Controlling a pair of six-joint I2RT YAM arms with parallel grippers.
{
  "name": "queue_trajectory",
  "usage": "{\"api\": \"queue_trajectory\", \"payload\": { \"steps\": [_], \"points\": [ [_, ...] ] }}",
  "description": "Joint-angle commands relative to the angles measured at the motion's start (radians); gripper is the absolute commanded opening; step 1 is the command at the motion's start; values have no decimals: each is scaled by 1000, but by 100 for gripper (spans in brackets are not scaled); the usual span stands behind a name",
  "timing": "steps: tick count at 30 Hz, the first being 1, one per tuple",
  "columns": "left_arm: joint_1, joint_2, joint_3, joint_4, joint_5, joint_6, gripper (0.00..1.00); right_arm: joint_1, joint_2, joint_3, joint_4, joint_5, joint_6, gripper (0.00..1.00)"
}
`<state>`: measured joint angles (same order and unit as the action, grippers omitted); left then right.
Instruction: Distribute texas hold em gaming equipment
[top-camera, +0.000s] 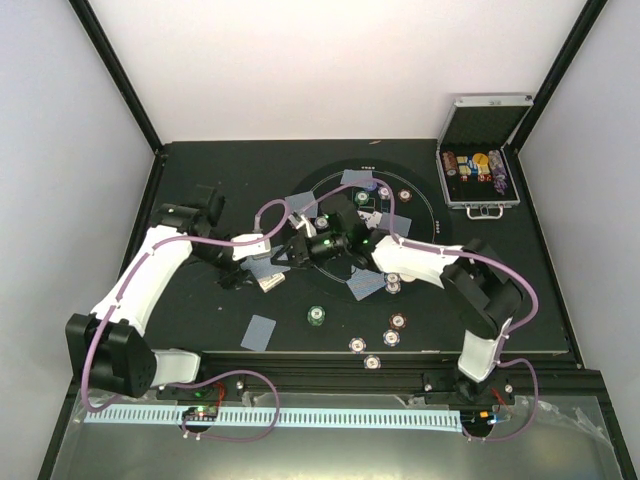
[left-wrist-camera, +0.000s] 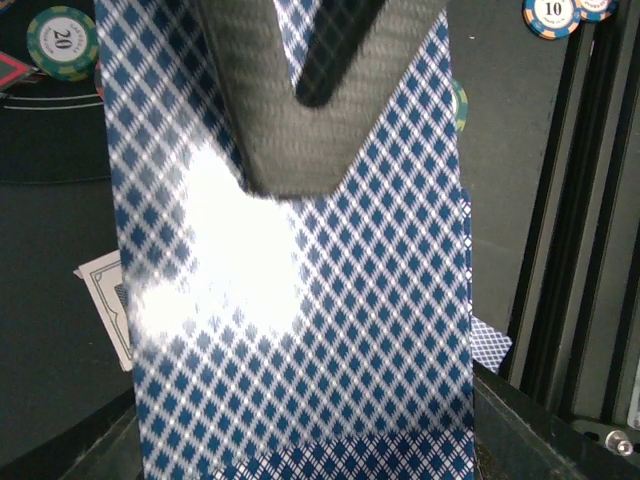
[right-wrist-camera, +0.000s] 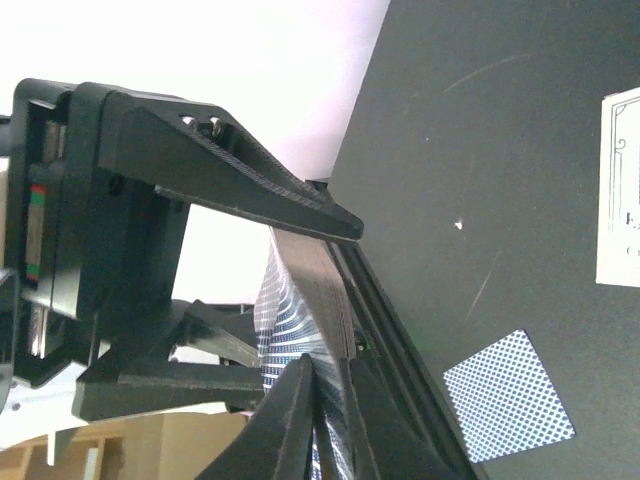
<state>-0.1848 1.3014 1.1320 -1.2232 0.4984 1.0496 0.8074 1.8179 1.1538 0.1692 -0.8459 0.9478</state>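
Note:
The robot's left gripper will set the deck down next to the white printed card box, near the front face-down card (top-camera: 239, 297).
A deck of blue-diamond-backed playing cards (left-wrist-camera: 330, 330) fills the left wrist view, and my left gripper (top-camera: 270, 262) is shut on it above the mat's left side. My right gripper (right-wrist-camera: 330, 405) has come in from the right. Its fingers (right-wrist-camera: 290, 420) are closed on the edge of the deck's top card (right-wrist-camera: 285, 300), which bows away from the stack. One dark finger (left-wrist-camera: 290, 110) of the right gripper lies across the top card's back. Dealt cards (top-camera: 262, 332) (top-camera: 365, 286) lie face down on the black mat (top-camera: 430, 300). Poker chips (top-camera: 317, 315) (top-camera: 398, 321) are scattered around them.
An open silver case (top-camera: 480, 165) with chip rolls stands at the back right. More chips (top-camera: 372, 362) lie near the front edge. More face-down cards (top-camera: 358, 178) sit at the far side of the mat's circle. A white printed card (right-wrist-camera: 620, 190) box lies on the mat.

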Motion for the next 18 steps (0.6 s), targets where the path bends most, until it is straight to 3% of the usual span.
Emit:
{"api": "queue_trajectory", "payload": {
  "steps": [1,12,18],
  "points": [
    [2,-41,5,-3,42,0,2,-35,-22,-69,30,28,62,5],
    [2,-32,-16,35,-11,-17,2,-116,-114,-158,73,-16,65,1],
    [5,-27,-66,85,-101,-33,1,-274,-168,-205,33,-63,17,1]
  ]
}}
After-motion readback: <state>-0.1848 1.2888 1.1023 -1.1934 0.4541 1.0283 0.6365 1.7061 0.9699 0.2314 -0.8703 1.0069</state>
